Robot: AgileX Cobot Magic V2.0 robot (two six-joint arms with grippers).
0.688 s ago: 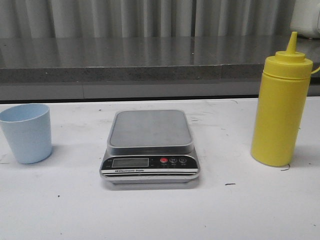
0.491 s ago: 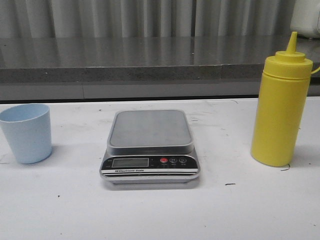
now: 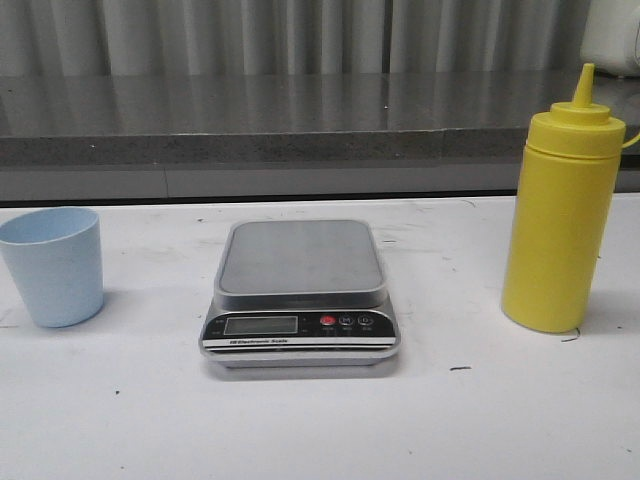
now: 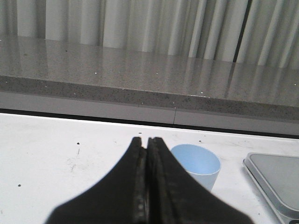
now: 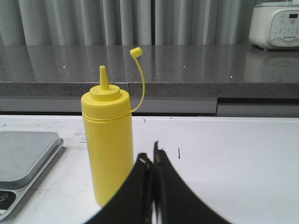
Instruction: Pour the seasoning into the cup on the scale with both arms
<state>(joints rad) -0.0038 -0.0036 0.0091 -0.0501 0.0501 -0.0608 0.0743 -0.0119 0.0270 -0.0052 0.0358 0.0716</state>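
The robot's left gripper should move to the pale blue cup next and close on the cup's rim [image 3: 4,233] [image 4: 172,150] at the side farthest away from the scale.
The pale blue cup [image 3: 54,266] stands upright on the white table at the left. The scale [image 3: 300,290] sits in the middle with its steel platform bare. The yellow seasoning bottle [image 3: 560,215] stands upright at the right, its tip cover hanging off on its tether. No arm shows in the front view. In the left wrist view my left gripper [image 4: 145,140] is shut and empty, with the cup [image 4: 197,164] just beyond it and to one side. In the right wrist view my right gripper [image 5: 153,156] is shut and empty, beside the bottle [image 5: 108,144].
A grey stone counter ledge [image 3: 300,125] runs along the back of the table before a curtain. A white appliance [image 5: 275,25] stands on that ledge at the far right. The scale's corner shows in both wrist views [image 4: 275,179] [image 5: 21,154].
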